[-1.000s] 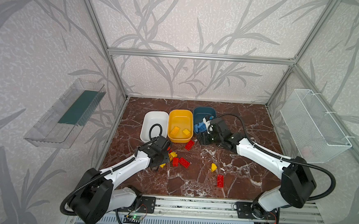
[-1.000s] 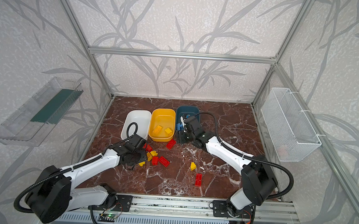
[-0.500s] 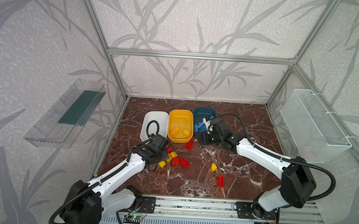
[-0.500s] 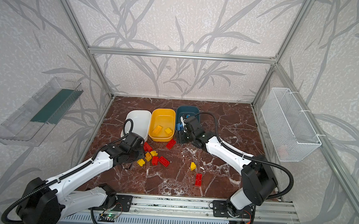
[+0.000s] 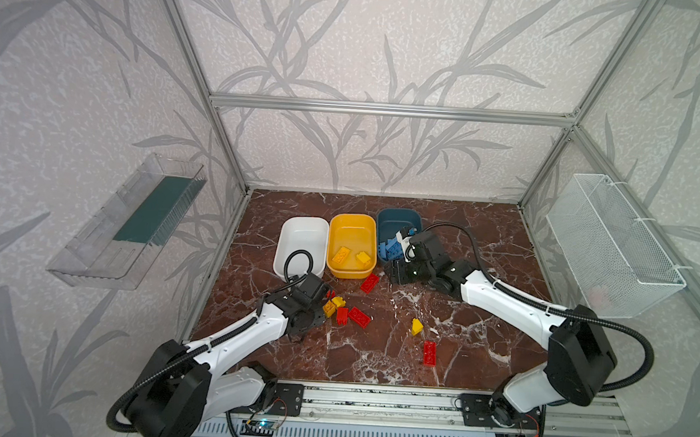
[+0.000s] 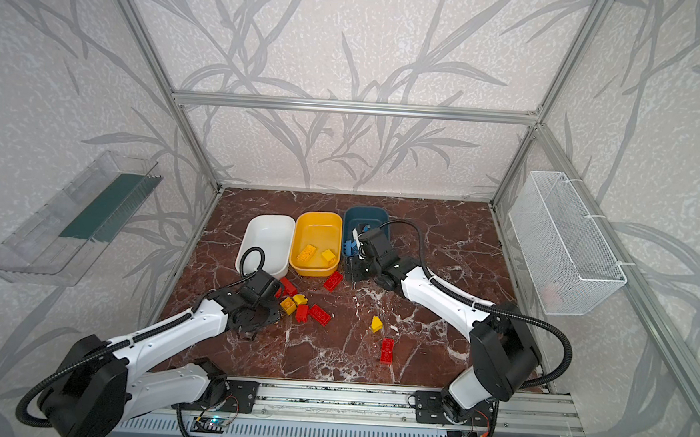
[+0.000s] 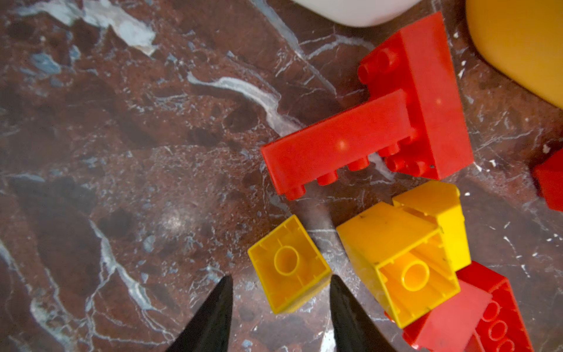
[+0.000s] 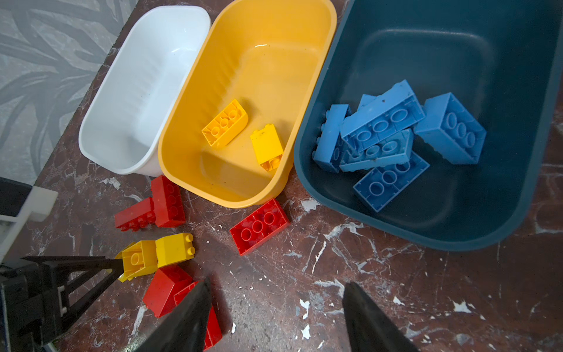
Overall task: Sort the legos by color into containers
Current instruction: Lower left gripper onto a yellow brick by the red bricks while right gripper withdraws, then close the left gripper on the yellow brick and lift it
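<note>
The small yellow lego (image 7: pixel 310 245) sits crooked but in line with the gap between my open fingers, so my left gripper needs to close on it next before lifting.
My left gripper (image 7: pixel 280 282) is open low over the floor, its fingertips on either side of a small yellow lego (image 7: pixel 289 265) lying studs down; one tip touches its corner. More yellow legos (image 7: pixel 399 259) and red legos (image 7: pixel 344 146) lie just beyond. In both top views this gripper (image 5: pixel 321 314) sits at the cluster's left edge. My right gripper (image 8: pixel 275 292) is open and empty over bare floor before the dark blue container (image 8: pixel 457 61), which holds several blue legos (image 8: pixel 384 122). The yellow container (image 8: pixel 259 61) holds two yellow legos (image 8: pixel 224 123). The white container (image 8: pixel 143 91) is empty.
Loose on the marble floor lie a red lego (image 5: pixel 369 282) before the yellow container, a yellow lego (image 5: pixel 416 327) and a red lego (image 5: pixel 429 352) nearer the front rail. A wire basket (image 5: pixel 605 243) hangs on the right wall, a clear tray (image 5: pixel 131 223) on the left.
My left arm has swung and lowered, bringing its gripper over the small yellow lego at the cluster's near left. The right arm has stayed still.
</note>
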{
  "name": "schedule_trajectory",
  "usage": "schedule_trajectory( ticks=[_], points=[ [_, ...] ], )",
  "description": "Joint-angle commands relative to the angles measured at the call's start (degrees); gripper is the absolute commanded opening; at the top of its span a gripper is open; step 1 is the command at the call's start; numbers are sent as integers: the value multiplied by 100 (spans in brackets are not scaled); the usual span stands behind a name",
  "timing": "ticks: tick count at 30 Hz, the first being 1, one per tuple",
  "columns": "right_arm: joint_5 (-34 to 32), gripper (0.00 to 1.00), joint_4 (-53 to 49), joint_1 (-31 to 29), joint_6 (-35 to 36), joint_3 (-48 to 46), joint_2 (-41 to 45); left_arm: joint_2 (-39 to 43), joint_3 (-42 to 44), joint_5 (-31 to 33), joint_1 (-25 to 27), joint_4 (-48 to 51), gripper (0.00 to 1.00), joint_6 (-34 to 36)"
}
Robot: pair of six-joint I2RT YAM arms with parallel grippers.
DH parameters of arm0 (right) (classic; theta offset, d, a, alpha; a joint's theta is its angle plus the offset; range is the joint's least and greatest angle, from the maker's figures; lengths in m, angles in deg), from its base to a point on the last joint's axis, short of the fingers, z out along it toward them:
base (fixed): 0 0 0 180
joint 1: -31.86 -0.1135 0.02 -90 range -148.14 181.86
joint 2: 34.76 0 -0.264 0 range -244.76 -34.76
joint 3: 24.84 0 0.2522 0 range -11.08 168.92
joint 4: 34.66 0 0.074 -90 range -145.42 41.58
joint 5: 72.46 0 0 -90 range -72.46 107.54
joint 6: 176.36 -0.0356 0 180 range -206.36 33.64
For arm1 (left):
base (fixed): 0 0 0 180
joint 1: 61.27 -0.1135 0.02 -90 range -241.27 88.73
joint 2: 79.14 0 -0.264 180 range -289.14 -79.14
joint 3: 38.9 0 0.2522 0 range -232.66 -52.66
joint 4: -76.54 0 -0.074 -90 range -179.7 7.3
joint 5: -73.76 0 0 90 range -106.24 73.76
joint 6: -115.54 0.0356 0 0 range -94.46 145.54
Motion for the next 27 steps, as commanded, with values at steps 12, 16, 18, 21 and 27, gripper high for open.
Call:
schedule_trajectory(
  ticks=[12,16,18,21,27],
  points=[
    [-37,70,46,24,31,-131,110,-829,-363,305,13,-28,60,-46],
    [-23,70,64,21,22,-150,93,-965,-363,292,13,-109,54,-39],
    [-32,70,71,29,20,-168,101,-977,-351,279,9,-120,48,-30],
    [-32,70,81,32,22,-214,110,-936,-354,325,16,-92,40,-16],
    [-15,70,112,41,5,-272,128,-802,-417,382,16,0,32,45]
  ],
)
